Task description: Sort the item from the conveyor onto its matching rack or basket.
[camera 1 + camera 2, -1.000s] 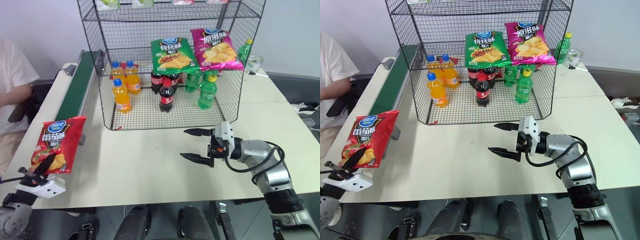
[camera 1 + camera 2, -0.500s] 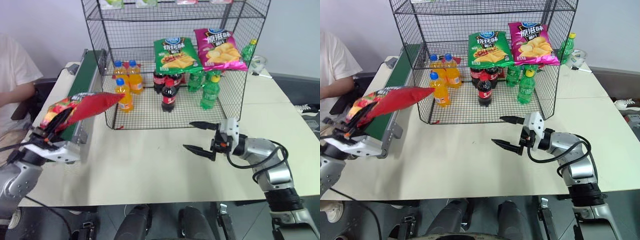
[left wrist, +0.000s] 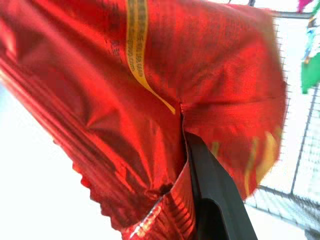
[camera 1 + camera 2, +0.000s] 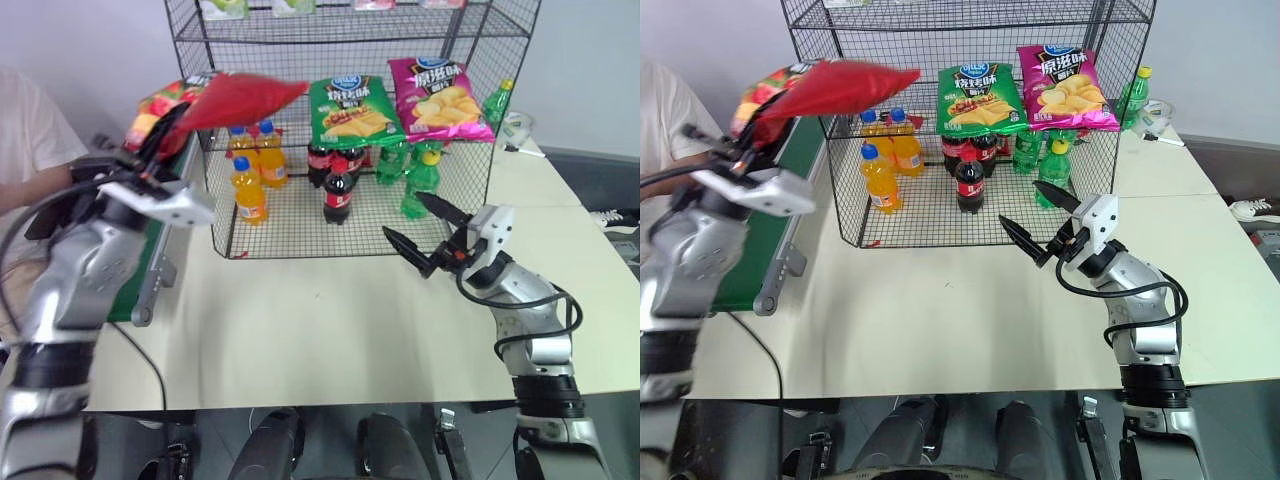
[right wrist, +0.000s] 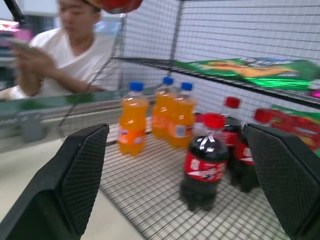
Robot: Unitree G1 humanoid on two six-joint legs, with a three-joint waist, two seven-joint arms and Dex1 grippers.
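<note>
The robot's left gripper will release the red chip bag on the middle shelf (image 4: 259,116) next to the green chip bag, above the orange bottles.
The item, a red chip bag (image 4: 235,98), hangs in the air at the rack's front left corner, level with its middle shelf. My left gripper (image 4: 160,135) is shut on the bag's lower end; in the left wrist view the red foil (image 3: 150,100) wraps around one black finger (image 3: 215,200). The tall black wire rack (image 4: 470,190) stands at the back of the table. The dark-green conveyor (image 4: 740,270) runs along the table's left side, below the raised arm. My right gripper (image 4: 402,214) is open and empty, in front of the rack's bottom tier.
A green chip bag (image 4: 350,105) and a magenta one (image 4: 435,95) lie on the rack's middle shelf. Orange (image 4: 247,190), cola (image 4: 336,190) and green (image 4: 418,185) bottles stand on the bottom tier. A person (image 4: 25,150) sits at the left, beyond the conveyor.
My left arm has lifted the red bag up and to the right, from over the conveyor's near end to the rack's front left corner. The right gripper rose a little and turned toward the rack.
</note>
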